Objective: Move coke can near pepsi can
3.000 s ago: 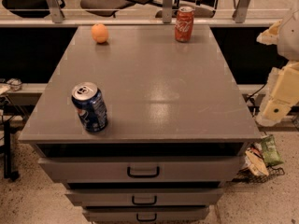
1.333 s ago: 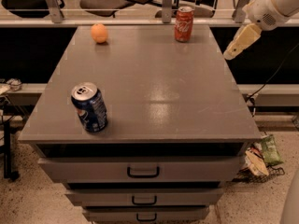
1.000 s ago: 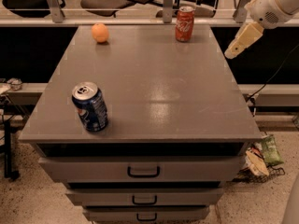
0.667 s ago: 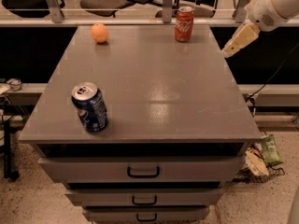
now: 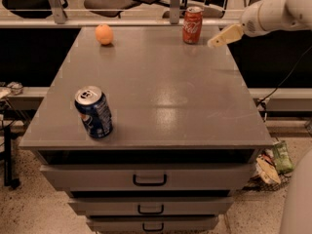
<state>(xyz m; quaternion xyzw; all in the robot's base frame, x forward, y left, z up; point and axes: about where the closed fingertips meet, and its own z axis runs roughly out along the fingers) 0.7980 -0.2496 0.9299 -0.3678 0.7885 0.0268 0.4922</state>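
Note:
Next, my gripper closes around the middle (image 5: 192, 25) of the red coke can, since that can should go near the pepsi can.
The red coke can (image 5: 192, 25) stands upright at the far right of the grey cabinet top (image 5: 161, 87). The dark blue pepsi can (image 5: 93, 112) stands at the near left, close to the front edge. My gripper (image 5: 218, 38) reaches in from the upper right on a white arm. Its tip hangs just right of the coke can, a little apart from it, above the far right edge of the top. It holds nothing.
An orange (image 5: 104, 34) lies at the far left of the top. The cabinet has drawers (image 5: 149, 178) in front. A rail and office chairs stand behind. Litter (image 5: 273, 162) lies on the floor at the right.
My arm came down a little at the right of the cabinet and moved left, bringing the gripper close to the coke can. The cans and the orange have not moved.

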